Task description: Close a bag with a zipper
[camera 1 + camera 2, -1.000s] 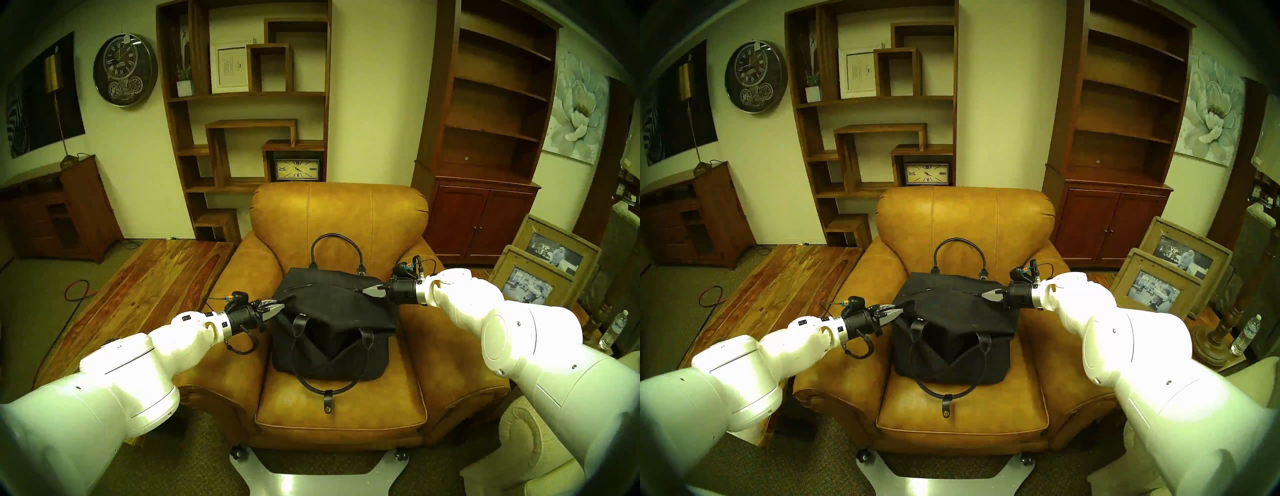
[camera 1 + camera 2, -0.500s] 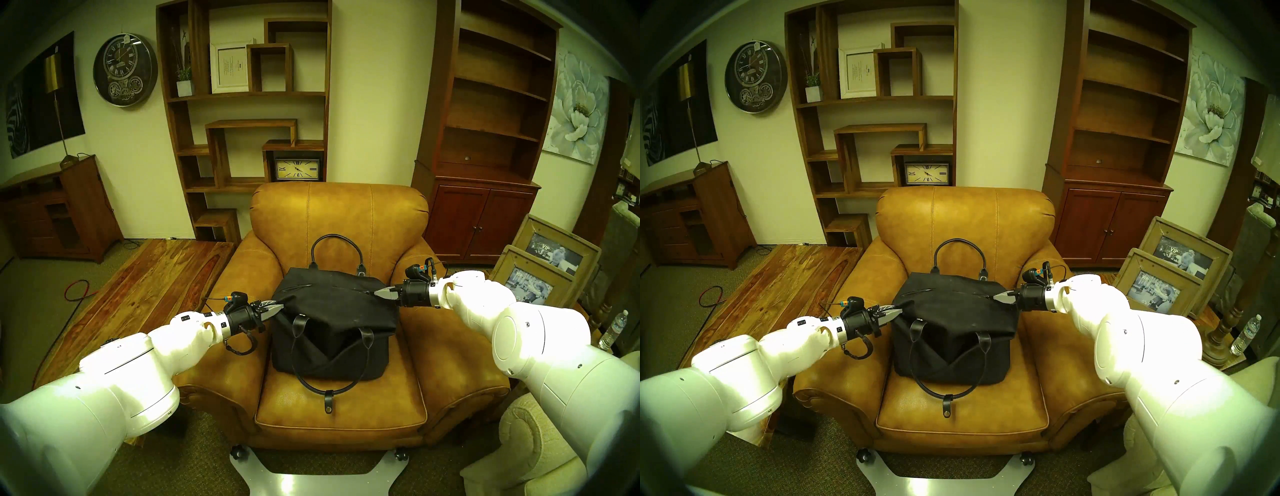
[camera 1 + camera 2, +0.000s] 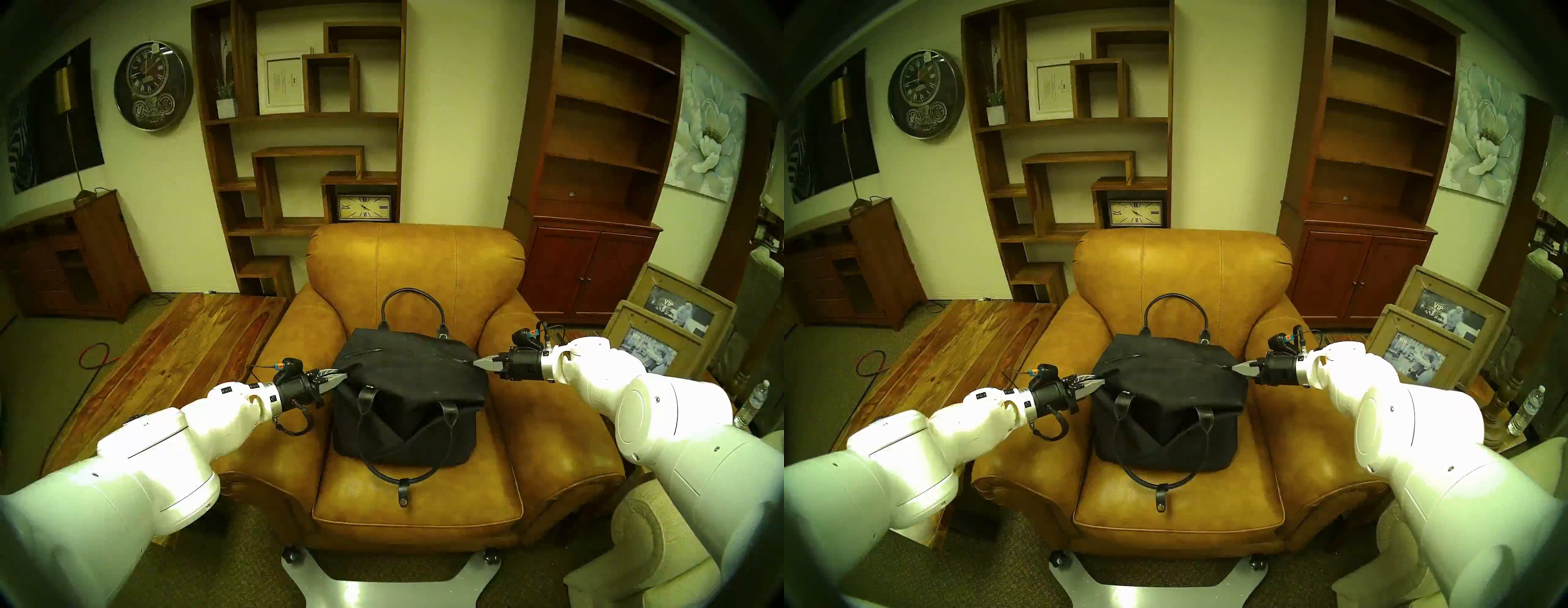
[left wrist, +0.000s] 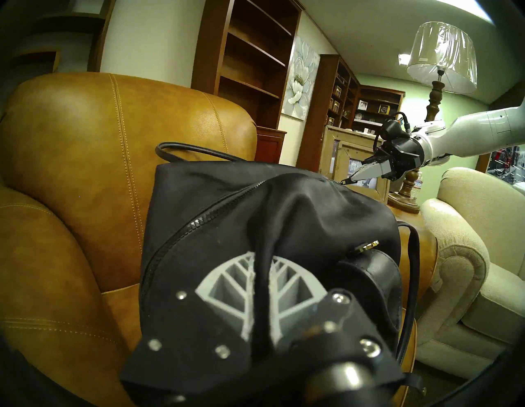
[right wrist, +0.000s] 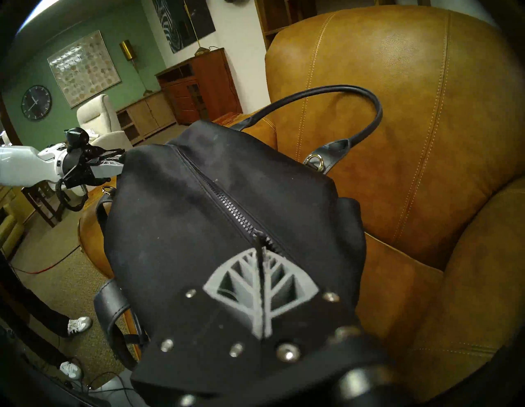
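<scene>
Next, my right gripper releases the zipper pull at the bag's end edge (image 3: 481, 384), facing the armrest under it.
The black fabric bag (image 3: 407, 403) (image 3: 1166, 407) sits on the seat of a tan leather armchair (image 3: 415, 263). Its zipper (image 3: 424, 354) (image 5: 224, 204) runs lengthwise across the top, and its teeth are joined from the left end up to the pull. My left gripper (image 3: 345, 375) (image 4: 262, 255) is shut on a pinched fold of fabric at the bag's left end. My right gripper (image 3: 475, 362) (image 5: 260, 250) is shut on the thin zipper pull at the bag's right end. One loop handle (image 3: 411, 293) stands against the backrest. The other handle (image 3: 399, 471) hangs down the front.
The chair's padded armrests (image 3: 551, 407) flank the bag under both wrists. A wooden table (image 3: 178, 352) stands to the left. To the right are a cream armchair (image 3: 653, 547), leaning picture frames (image 3: 662, 335) and a water bottle (image 3: 753, 403). A person's sneakers (image 5: 79, 325) show on the carpet.
My right gripper has travelled rightward along the bag's top with the zipper pull, from near the middle-right to the right end. The left gripper has stayed in place on the fabric.
</scene>
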You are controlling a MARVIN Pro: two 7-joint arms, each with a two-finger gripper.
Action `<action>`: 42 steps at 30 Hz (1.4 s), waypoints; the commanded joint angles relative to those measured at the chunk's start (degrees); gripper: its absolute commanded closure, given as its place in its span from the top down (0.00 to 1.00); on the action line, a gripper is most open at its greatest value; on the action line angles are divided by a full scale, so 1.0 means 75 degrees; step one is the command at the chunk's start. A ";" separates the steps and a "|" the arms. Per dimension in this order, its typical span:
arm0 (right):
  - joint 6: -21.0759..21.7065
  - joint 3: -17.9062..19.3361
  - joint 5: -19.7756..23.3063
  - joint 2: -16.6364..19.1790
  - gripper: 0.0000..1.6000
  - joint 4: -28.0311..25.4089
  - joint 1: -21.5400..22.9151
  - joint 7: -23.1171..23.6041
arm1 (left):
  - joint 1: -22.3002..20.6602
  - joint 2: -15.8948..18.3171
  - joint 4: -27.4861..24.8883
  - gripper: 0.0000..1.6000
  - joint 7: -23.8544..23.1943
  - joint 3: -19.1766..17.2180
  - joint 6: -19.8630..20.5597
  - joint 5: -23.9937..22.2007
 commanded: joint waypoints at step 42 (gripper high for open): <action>0.0316 0.0263 -0.0334 0.0117 0.00 -0.0225 -0.0504 -0.2449 | -0.0272 0.0435 0.0120 0.00 0.0040 -0.0265 0.0130 -0.0003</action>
